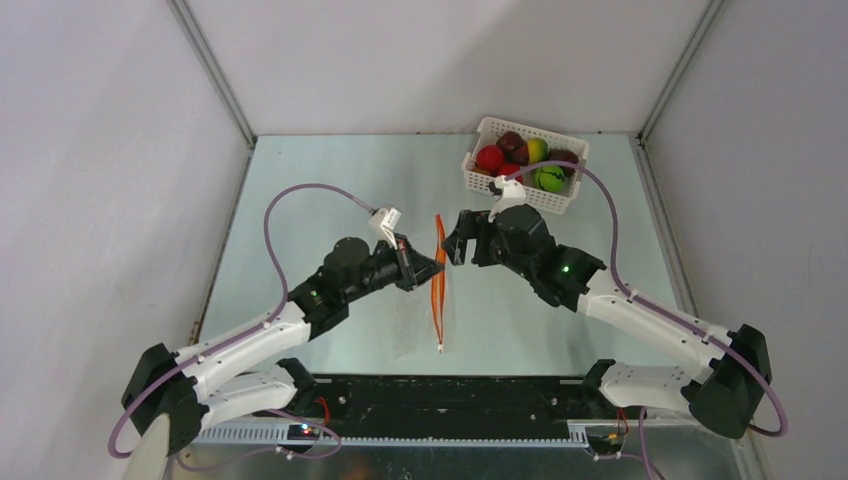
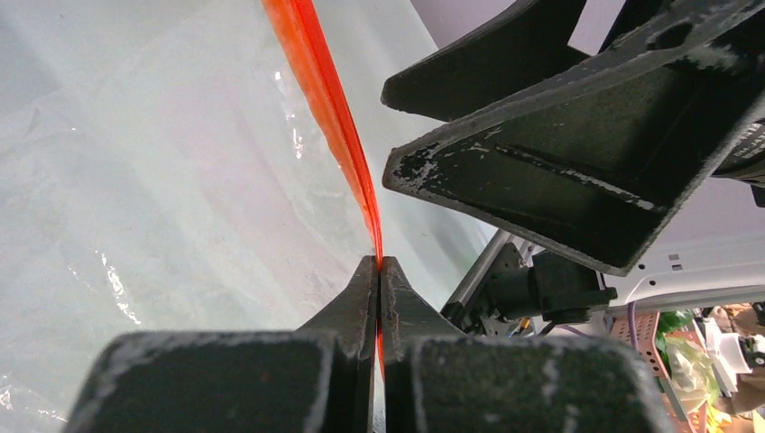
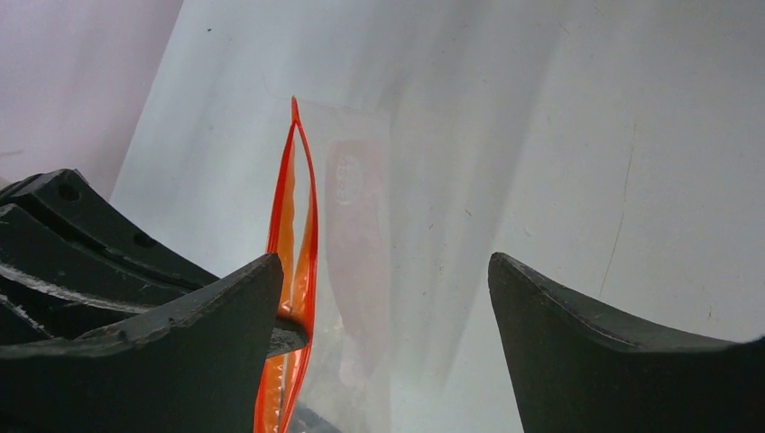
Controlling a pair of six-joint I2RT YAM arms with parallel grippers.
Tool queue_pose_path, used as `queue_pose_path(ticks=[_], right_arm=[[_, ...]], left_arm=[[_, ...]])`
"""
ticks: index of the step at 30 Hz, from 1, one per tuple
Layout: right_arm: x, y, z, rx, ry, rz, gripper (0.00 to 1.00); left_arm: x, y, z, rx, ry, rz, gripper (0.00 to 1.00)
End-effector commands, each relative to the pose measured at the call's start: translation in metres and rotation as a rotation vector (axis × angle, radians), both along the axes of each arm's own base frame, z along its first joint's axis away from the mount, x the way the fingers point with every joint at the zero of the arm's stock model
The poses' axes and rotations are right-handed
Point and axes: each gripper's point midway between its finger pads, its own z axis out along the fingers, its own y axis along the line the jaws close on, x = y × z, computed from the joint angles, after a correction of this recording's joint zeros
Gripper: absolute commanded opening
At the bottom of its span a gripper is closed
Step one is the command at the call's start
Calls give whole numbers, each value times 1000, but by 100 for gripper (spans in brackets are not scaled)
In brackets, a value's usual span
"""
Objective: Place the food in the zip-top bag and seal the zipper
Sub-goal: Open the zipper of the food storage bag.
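Note:
The zipper has only one side point(image 3: 281, 191) pinched in my left gripper, so next I should keep that gripper closed while my right gripper takes the other side and draws it away.
The clear zip-top bag point(image 1: 415, 322) lies at the table's middle, its orange-red zipper point(image 1: 439, 290) raised on edge. My left gripper point(image 1: 436, 266) is shut on the zipper strip, seen pinched between its tips in the left wrist view point(image 2: 380, 263). My right gripper point(image 1: 453, 243) is open and empty just right of the strip; in its wrist view point(image 3: 383, 271) the zipper point(image 3: 298, 207) stands by its left finger, the two lips slightly parted. The food point(image 1: 522, 158), red, maroon, yellow-green and green balls, sits in the white basket. I cannot make out the slider tab.
The white perforated basket point(image 1: 566, 200) stands at the back right, close behind my right arm. Grey walls enclose the table on three sides. My right gripper's fingers point(image 2: 541, 180) loom close over the left gripper.

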Motion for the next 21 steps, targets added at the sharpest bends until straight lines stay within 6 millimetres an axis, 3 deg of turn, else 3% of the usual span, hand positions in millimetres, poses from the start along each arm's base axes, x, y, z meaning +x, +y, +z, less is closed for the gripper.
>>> queue_pose_path(ticks=[1,8,12,21], right_arm=[[8,3,9,3,-14,-30,89],[10,10,-5,-31,14,-29,86],[14,8,-19,-142,21,-91,85],[13,3,-46,-281,121,-162,62]], left_arm=[[-2,-6,12,-40,-22,-16,0],[2,-4,11,-28,-18,5,0],[8,-9,10,13,-5,19,0],[15,-10,10,66,-5,64,0]])
